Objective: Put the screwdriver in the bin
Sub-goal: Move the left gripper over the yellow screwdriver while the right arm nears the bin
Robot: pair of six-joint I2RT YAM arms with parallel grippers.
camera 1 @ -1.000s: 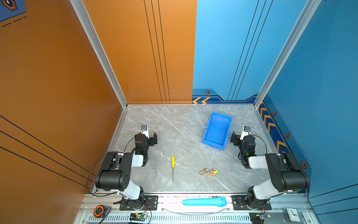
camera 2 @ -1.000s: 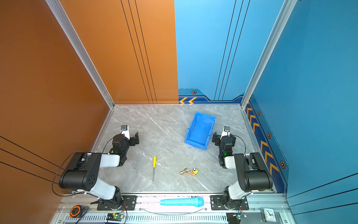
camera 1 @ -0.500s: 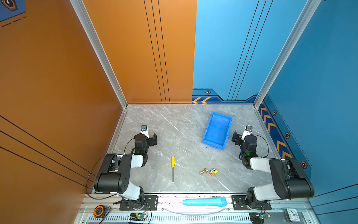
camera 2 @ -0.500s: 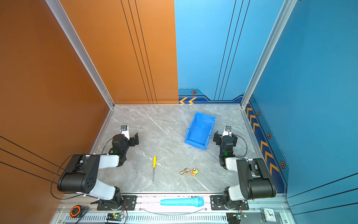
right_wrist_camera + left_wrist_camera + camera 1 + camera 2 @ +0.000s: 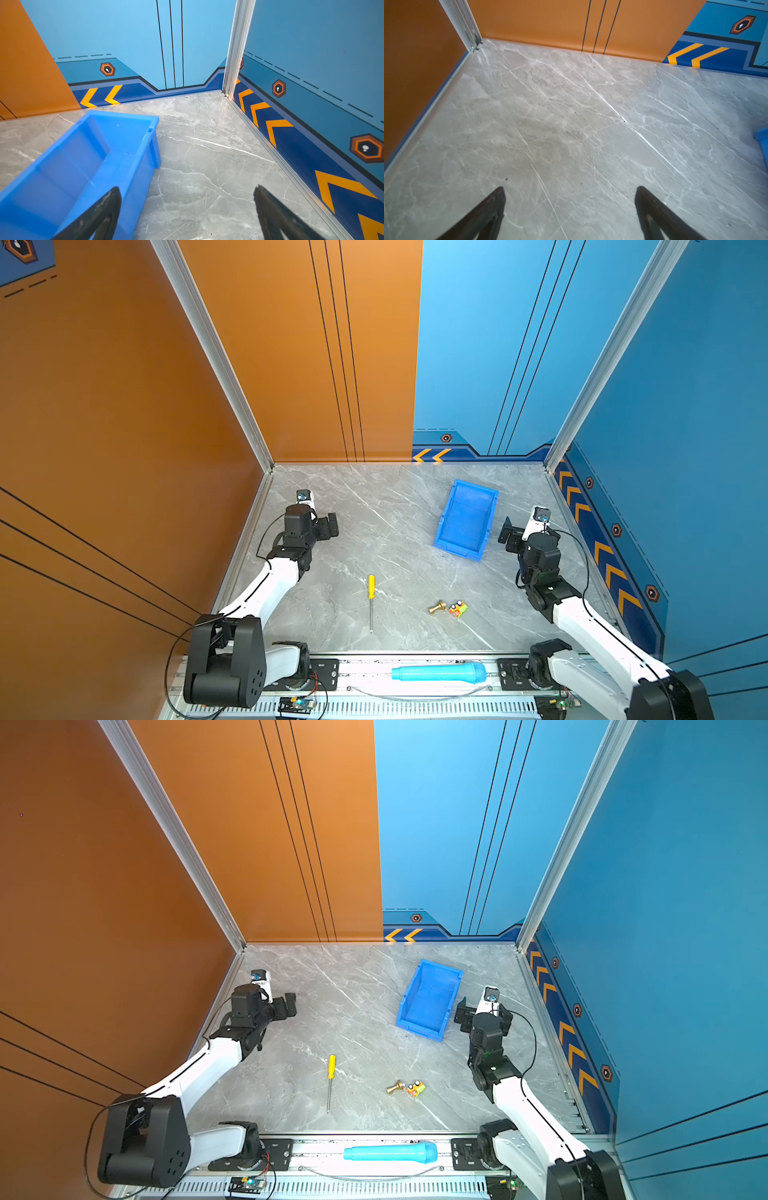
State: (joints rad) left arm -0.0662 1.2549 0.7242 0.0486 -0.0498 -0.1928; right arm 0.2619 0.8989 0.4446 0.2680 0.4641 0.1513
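Note:
The screwdriver is next for my left gripper, which should go to it and close around the middle of its yellow handle (image 5: pixel 371 585).
The screwdriver (image 5: pixel 371 587) (image 5: pixel 331 1066), yellow handle and thin silver shaft, lies flat on the grey marble floor near the front middle, handle toward the back. The blue bin (image 5: pixel 465 522) (image 5: pixel 429 1002) stands empty at the back right. My left gripper (image 5: pixel 313 520) (image 5: pixel 270 1000) (image 5: pixel 570 190) hovers open at the back left, far from the screwdriver, with only bare floor between its fingers. My right gripper (image 5: pixel 528 531) (image 5: pixel 484 1011) (image 5: pixel 187 190) is open and empty, just right of the bin (image 5: pixel 99 145), one finger over its wall.
A small brass fitting (image 5: pixel 437 608) and a little orange-and-green part (image 5: pixel 457 608) lie right of the screwdriver. A light-blue cylinder (image 5: pixel 438 672) rests on the front rail. Orange and blue walls close in the floor on three sides.
Both arms have stretched, their elbows sinking toward the front, the right one more. The grippers have risen. Screwdriver and bin have not moved.

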